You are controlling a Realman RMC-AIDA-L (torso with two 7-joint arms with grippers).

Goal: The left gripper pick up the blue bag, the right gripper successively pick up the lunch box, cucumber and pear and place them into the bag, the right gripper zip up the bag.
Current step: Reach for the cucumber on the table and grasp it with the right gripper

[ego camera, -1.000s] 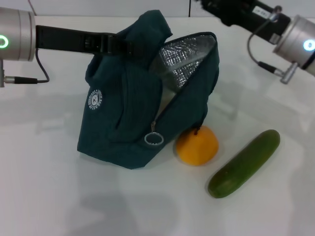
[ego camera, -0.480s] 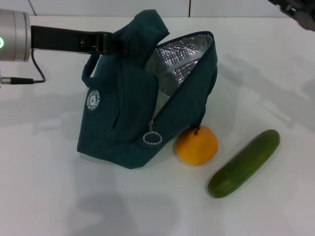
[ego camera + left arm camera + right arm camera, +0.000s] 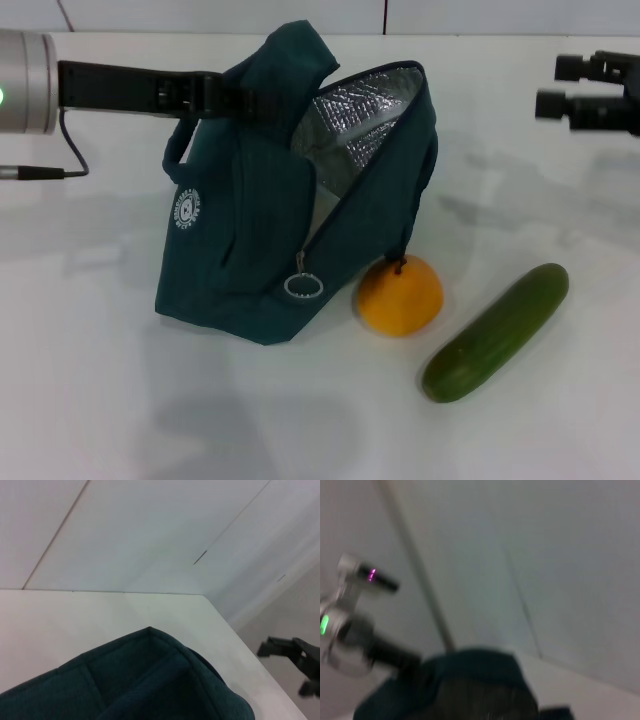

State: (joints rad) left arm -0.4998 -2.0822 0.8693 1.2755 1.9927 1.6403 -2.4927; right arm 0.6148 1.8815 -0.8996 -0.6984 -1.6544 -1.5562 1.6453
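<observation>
The cucumber still has to go into the blue bag. So my right gripper will go to the green cucumber's middle (image 3: 502,328) next and close there.
The blue bag (image 3: 250,230) stands on the white table with its mouth open, showing silver lining (image 3: 350,125). My left gripper (image 3: 232,95) is shut on the bag's top and holds it up. The bag's top also shows in the left wrist view (image 3: 150,680). An orange round fruit (image 3: 400,295) lies against the bag's lower right side. The green cucumber (image 3: 497,331) lies to the right of the fruit. My right gripper (image 3: 548,85) is open and empty at the right edge, above the table. No lunch box is in view.
The zip pull ring (image 3: 303,287) hangs at the bag's front. The white table (image 3: 100,400) runs to a wall behind. In the left wrist view the right gripper (image 3: 292,655) shows far off. The right wrist view is blurred and shows the bag (image 3: 470,685).
My right arm moved sideways from the upper right to the right edge, and a little lower. The bag shifted slightly.
</observation>
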